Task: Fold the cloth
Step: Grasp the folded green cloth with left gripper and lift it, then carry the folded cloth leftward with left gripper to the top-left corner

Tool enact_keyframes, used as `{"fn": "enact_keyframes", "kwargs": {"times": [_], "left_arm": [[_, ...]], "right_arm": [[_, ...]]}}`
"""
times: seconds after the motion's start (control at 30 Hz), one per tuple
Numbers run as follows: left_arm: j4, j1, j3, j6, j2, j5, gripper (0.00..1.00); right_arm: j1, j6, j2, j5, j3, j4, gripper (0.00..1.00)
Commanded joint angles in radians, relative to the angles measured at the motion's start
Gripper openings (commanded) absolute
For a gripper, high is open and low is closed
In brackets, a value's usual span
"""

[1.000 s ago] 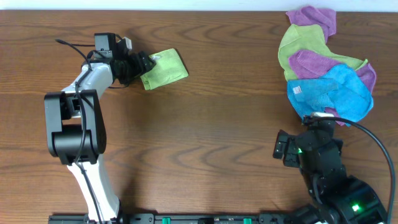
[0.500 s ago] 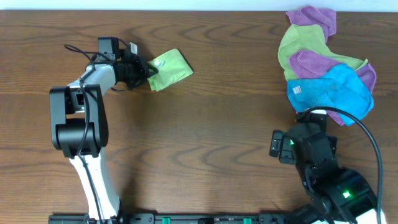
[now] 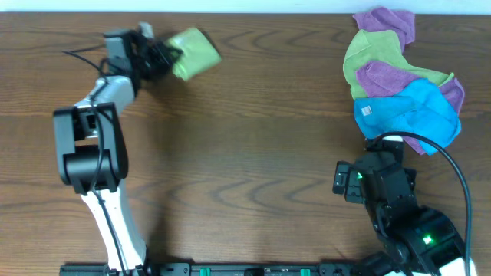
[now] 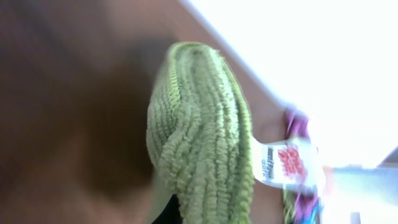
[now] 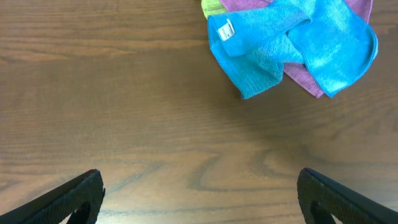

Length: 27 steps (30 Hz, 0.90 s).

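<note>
My left gripper is to set the lime-green cloth, now near the table's far edge, down away from the heap. It will let go of it on bare wood (image 3: 100, 37) against the far edge of the table.
The bright lime-green cloth (image 3: 193, 52) is folded into a small bundle near the table's far left edge. My left gripper (image 3: 167, 57) is shut on its left end. In the left wrist view the cloth (image 4: 199, 130) fills the middle as a thick, blurred, layered roll, and its white tag (image 4: 283, 163) sticks out on the right. The left fingers are hidden behind the fabric there. My right gripper (image 5: 199, 199) is open above bare wood at the near right, with nothing between its fingers (image 5: 68, 199).
A heap of purple, dull green and blue cloths (image 3: 403, 80) lies at the far right. Its blue cloth (image 5: 292, 43) shows just ahead of the right gripper. The right arm's base and cable (image 3: 418, 230) fill the near right corner.
My left gripper closed on the lime-green cloth's end and carried it up toward the far edge and slightly left. The right arm shifted a little early on, then held still.
</note>
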Motion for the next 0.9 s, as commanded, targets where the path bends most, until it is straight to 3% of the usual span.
{"fn": "enact_keyframes", "kwargs": {"times": [0.0,0.33,0.5,0.63,0.87], "left_arm": [[0.031,0.085,0.097,-0.121,0.012,-0.08,0.06],[0.044,0.252,0.154,-0.212,0.012,-0.236,0.06],[0.162,0.288,0.155,-0.298,0.034,-0.291,0.05],[0.228,0.301,0.208,-0.4,0.117,-0.259,0.06],[0.253,0.301,0.344,-0.458,0.256,-0.215,0.06]], "right_arm": [[-0.008,-0.003,-0.003,0.008,-0.001,0.0,0.99],[-0.009,0.034,-0.002,0.007,-0.001,0.004,0.99],[-0.01,0.062,-0.002,-0.017,-0.001,0.005,0.99],[-0.015,0.085,-0.002,-0.038,0.0,0.008,0.99],[-0.016,0.107,-0.002,-0.088,0.0,0.009,0.99]]}}
